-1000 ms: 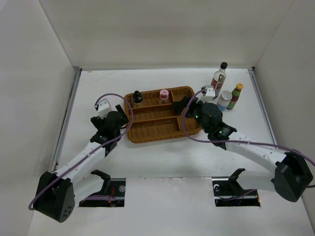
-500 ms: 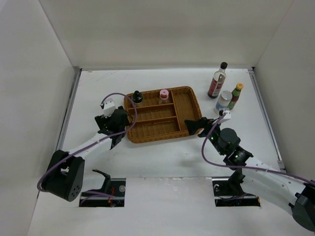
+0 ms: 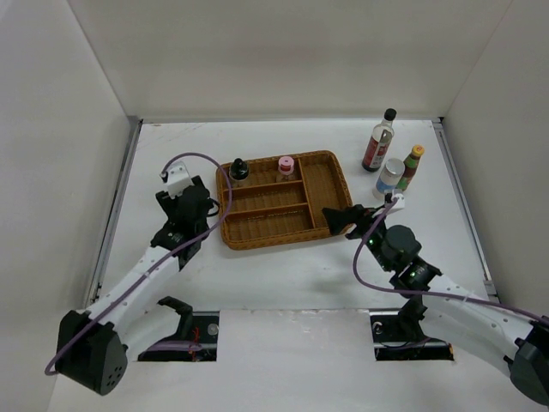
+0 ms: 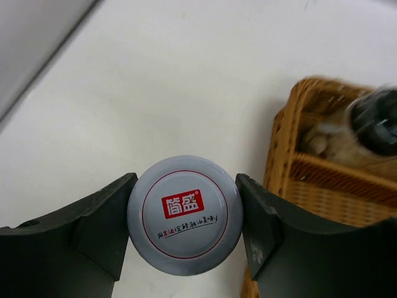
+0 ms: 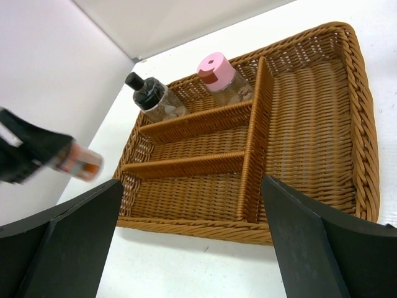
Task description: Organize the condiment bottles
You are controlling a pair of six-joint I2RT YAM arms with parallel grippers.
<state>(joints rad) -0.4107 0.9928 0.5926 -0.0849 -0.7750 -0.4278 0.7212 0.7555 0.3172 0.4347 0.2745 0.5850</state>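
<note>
I should let go of the short jar, now held just beside the wicker tray, with my left gripper in the tray's compartment (image 3: pixel 241 199) (image 4: pixel 320 201) in front of the black-capped bottle.
A short jar (image 4: pixel 185 212) with a pale lid and a red logo sits between the fingers of my left gripper (image 4: pixel 186 189), which is shut on it, just left of the wicker tray (image 3: pixel 336 168). In the top view the gripper (image 3: pixel 184 202) hides the jar. A squat black-capped bottle (image 3: pixel 239 170) and a pink-capped bottle (image 3: pixel 286 166) stand in the tray's back row. My right gripper (image 3: pixel 340 219) is open at the tray's front right corner, holding nothing. A tall red-labelled bottle (image 3: pixel 378 142), a white-and-blue bottle (image 3: pixel 391 177) and a green-and-yellow-capped bottle (image 3: pixel 411 167) stand on the table at the right.
The tray's two long middle compartments and its wide right compartment (image 5: pixel 322 118) hold nothing. White walls close in the table on the left, back and right. A metal rail (image 3: pixel 116 202) runs along the left edge.
My left gripper has closed on the jar and shifted slightly left of the tray. My right arm has pulled back from over the tray's right compartment to the tray's front corner.
</note>
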